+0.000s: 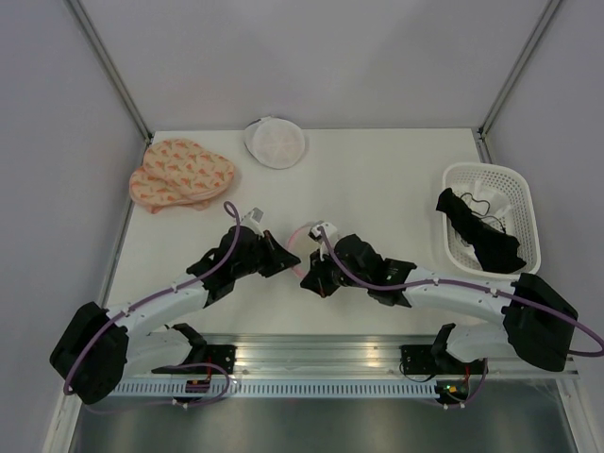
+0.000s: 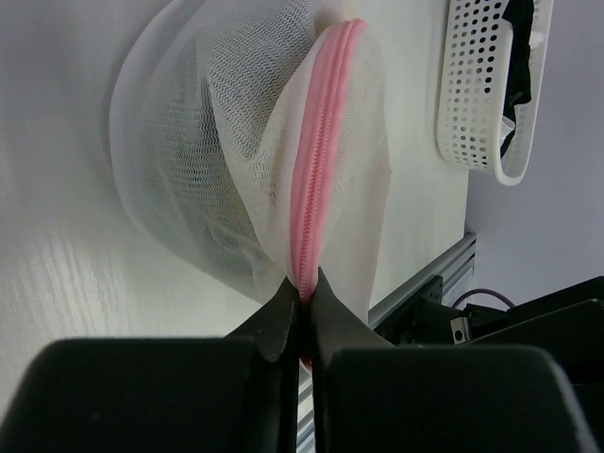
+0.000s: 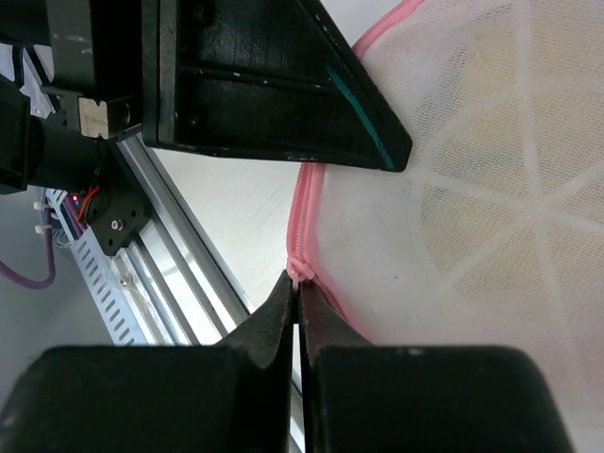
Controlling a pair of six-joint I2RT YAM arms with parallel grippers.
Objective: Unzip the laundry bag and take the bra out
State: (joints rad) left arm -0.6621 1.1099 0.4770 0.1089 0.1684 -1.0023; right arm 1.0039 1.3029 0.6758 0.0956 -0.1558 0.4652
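Next, my left gripper opens and takes the white mesh (image 2: pixel 238 243) beside the zipper, because it is pinching across the pink zipper and keeping the laundry bag shut there.
The white mesh laundry bag (image 2: pixel 217 142) with a pink zipper (image 2: pixel 321 142) lies at the table's middle front, mostly hidden under both grippers in the top view (image 1: pixel 300 247). My left gripper (image 2: pixel 302 297) is shut on the pink zipper edge of the bag. My right gripper (image 3: pixel 298 288) is shut on the pink zipper pull (image 3: pixel 298 272), and the bag's mesh (image 3: pixel 491 170) fills the right side of that view. The zipper looks closed along its visible length. A pale shape shows faintly through the mesh; the bra is not clearly visible.
A second white mesh bag (image 1: pixel 275 142) lies at the back centre. A floral pink cloth (image 1: pixel 179 175) lies at the back left. A white basket (image 1: pixel 493 217) with black garments stands at the right. The aluminium rail (image 1: pixel 321 354) runs along the near edge.
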